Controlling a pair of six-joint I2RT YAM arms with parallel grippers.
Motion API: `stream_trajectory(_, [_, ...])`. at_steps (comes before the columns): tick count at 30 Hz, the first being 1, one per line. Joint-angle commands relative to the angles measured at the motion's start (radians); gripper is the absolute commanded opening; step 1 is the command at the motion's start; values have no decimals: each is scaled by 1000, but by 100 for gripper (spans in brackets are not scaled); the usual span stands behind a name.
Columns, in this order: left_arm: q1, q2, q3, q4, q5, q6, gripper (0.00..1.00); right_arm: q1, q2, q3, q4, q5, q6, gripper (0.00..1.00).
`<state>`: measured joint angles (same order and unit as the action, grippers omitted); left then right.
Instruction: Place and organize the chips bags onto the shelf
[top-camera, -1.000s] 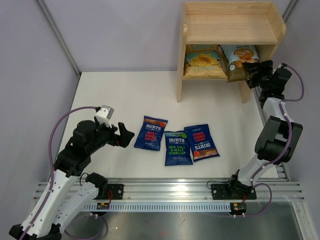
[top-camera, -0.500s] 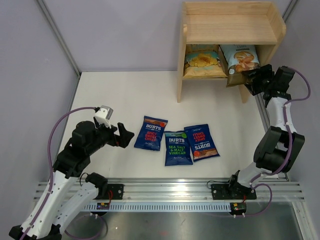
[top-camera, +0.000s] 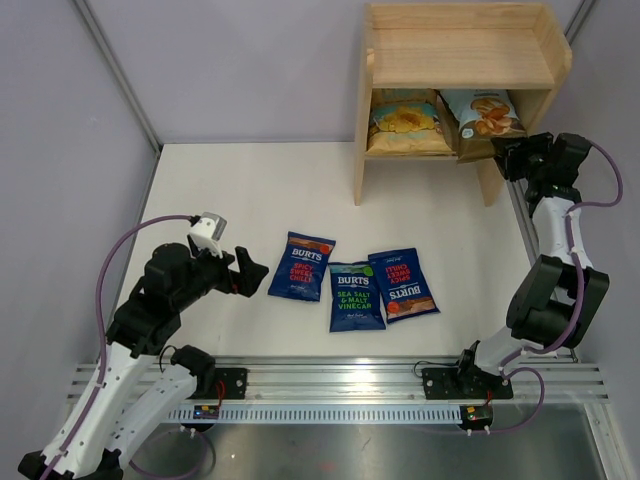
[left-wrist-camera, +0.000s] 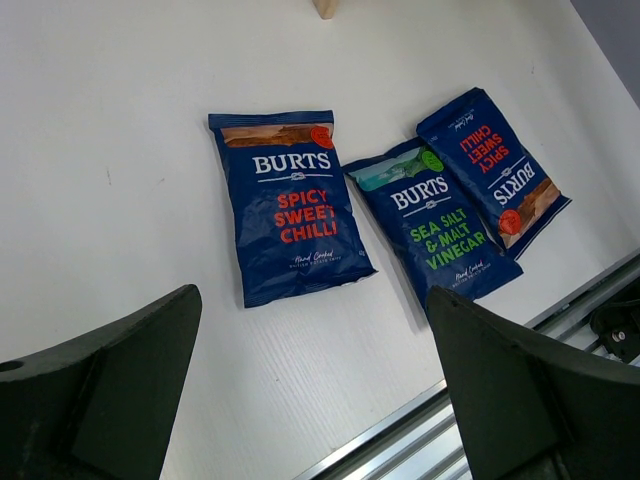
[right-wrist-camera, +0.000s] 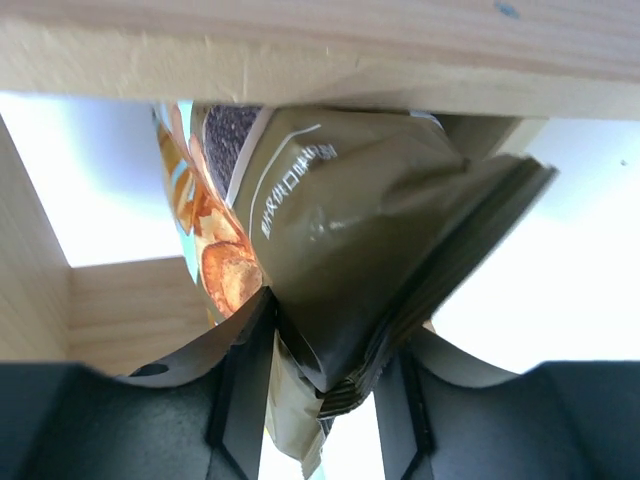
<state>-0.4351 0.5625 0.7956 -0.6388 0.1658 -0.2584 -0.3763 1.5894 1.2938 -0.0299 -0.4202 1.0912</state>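
The nearest Spicy Sweet Chilli bag has an outer long edge (top-camera: 282, 260) (left-wrist-camera: 232, 190) away from the Sea Salt & Malt Vinegar bag. My left gripper should close on that edge.
The wooden shelf (top-camera: 460, 45) stands at the back right. One tan chips bag (top-camera: 404, 124) lies on the left of its lower tier. My right gripper (top-camera: 508, 153) is shut on the bottom edge of the second tan chips bag (top-camera: 482, 116), holding it tilted inside the right of the lower tier; the right wrist view shows the bag (right-wrist-camera: 340, 200) pinched in the gripper (right-wrist-camera: 325, 385) under the shelf board (right-wrist-camera: 300, 50). Three blue BURTS bags (top-camera: 302, 266) (top-camera: 356, 296) (top-camera: 402, 284) lie flat mid-table. My left gripper (top-camera: 248, 272) is open and empty just left of them, above the table (left-wrist-camera: 320, 400).
Grey walls enclose the white table (top-camera: 230, 190). An aluminium rail (top-camera: 340, 380) runs along the near edge. In the left wrist view the bags read Spicy Sweet Chilli (left-wrist-camera: 290, 205), Sea Salt & Malt Vinegar (left-wrist-camera: 435, 225) and Spicy Sweet Chilli (left-wrist-camera: 492, 170).
My right gripper has shifted the tan bag a little deeper and rightward in the lower tier, its wrist swinging right. The left arm and blue bags have not moved.
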Motion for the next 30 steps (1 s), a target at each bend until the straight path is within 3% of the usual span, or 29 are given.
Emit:
stream_trajectory(1, [-4, -6, 2, 33, 14, 13, 99, 16, 4, 7, 119, 86, 82, 43])
stream_trajectory(13, [-4, -9, 2, 28, -3, 10, 99, 93, 50, -7, 225, 235, 167, 43])
stream_trajectory(22, [-5, -6, 1, 27, -15, 8, 99, 94, 99, 61, 144, 181, 92, 54])
stream_trajectory(26, [-7, -3, 2, 25, -28, 5, 99, 93, 84, 50, 107, 159, 61, 67])
stream_trajectory(30, [-5, 2, 5, 19, -43, 2, 99, 82, 31, 35, 84, 159, 36, 72])
